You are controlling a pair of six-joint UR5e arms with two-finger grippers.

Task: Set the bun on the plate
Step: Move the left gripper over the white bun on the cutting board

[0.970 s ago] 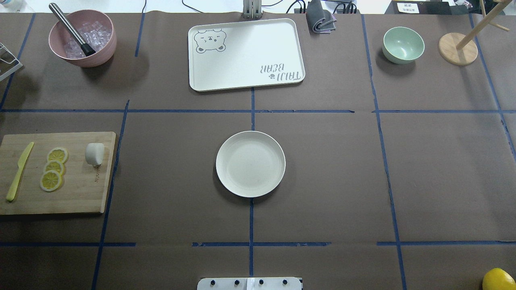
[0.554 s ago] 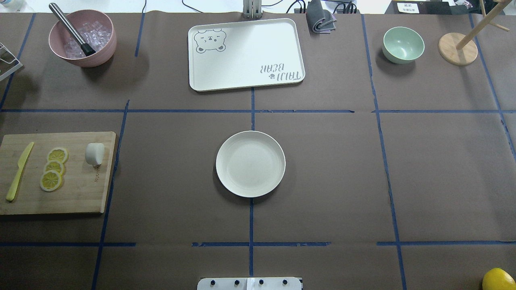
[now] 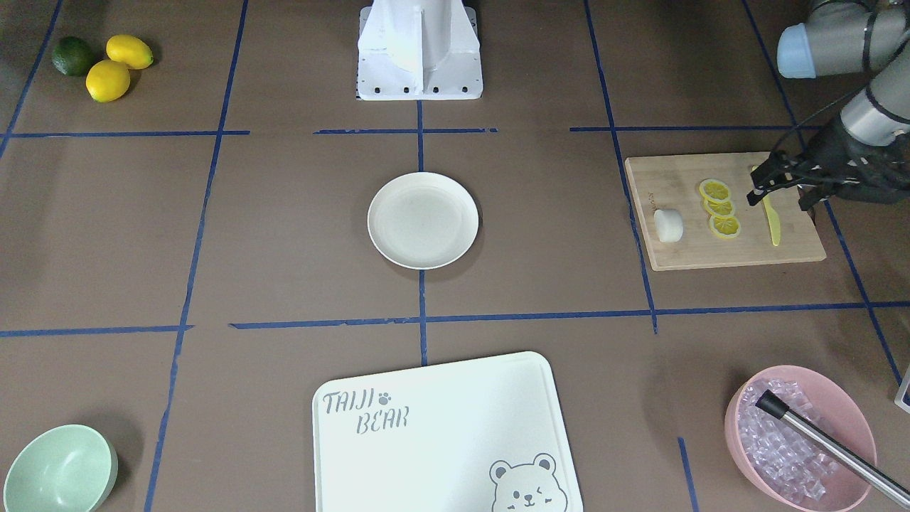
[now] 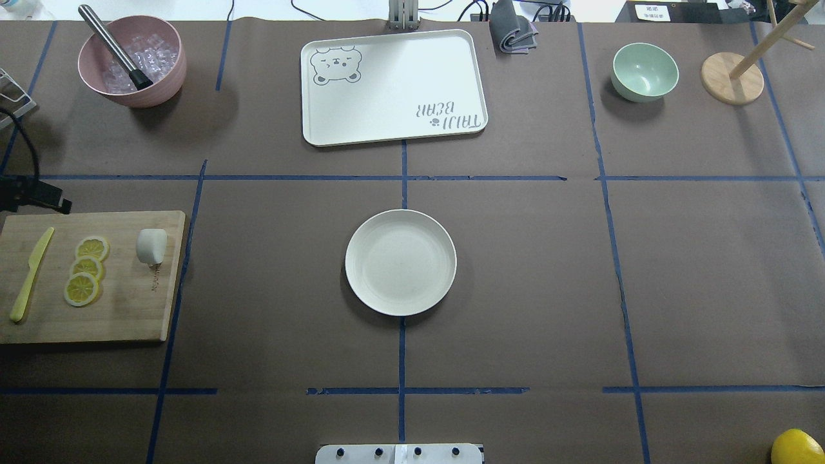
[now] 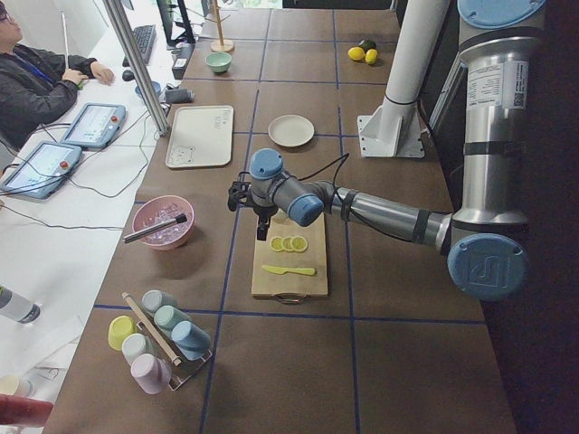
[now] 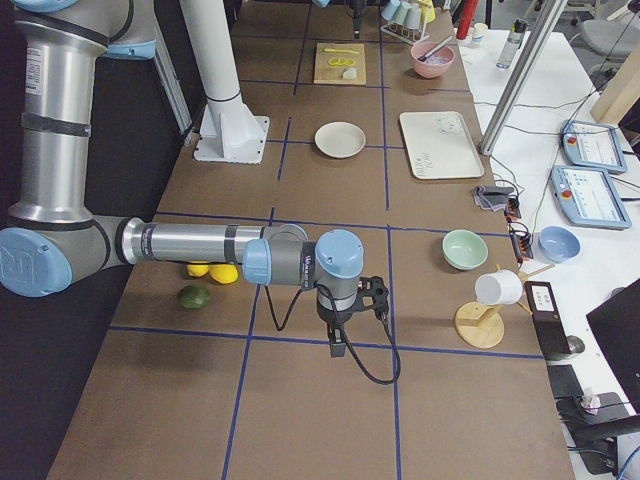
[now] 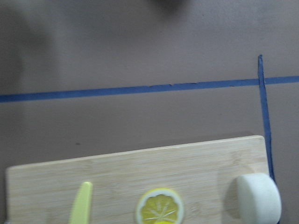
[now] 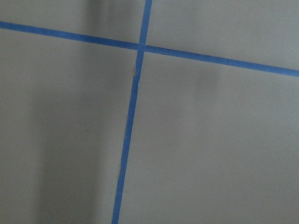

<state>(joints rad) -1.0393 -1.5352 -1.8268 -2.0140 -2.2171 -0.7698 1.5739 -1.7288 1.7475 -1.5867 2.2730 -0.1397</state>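
Observation:
My left gripper is going next to the bun's sides [image 3: 669, 225] [image 7: 259, 199], beside the lemon slices on the cutting board, and will close there.
The bun [image 4: 152, 247], a small white roll, lies on the right end of a wooden cutting board [image 4: 122, 309] at the table's left; the left wrist view shows the bun [image 7: 258, 196] at its lower right. The cream plate [image 4: 400, 262] sits bare at the table's centre, well apart from the bun. My left gripper [image 3: 778, 199] hovers open over the board's outer end, above the yellow knife, with nothing between its fingers; in the overhead view only one finger [image 4: 55, 205] shows. My right gripper [image 6: 338, 345] hangs open over bare table on the far right.
Three lemon slices [image 4: 84, 269] and a yellow knife [image 4: 29, 277] share the board with the bun. At the back stand a pink bowl [image 4: 169, 77] of ice with a metal tool, a bear-printed tray [image 4: 393, 84] and a green bowl [image 4: 644, 71]. A lemon [image 4: 796, 448] lies front right.
My left gripper has come into the overhead view from the left edge, by the board's back left corner. The bun, plate and other things have not moved.

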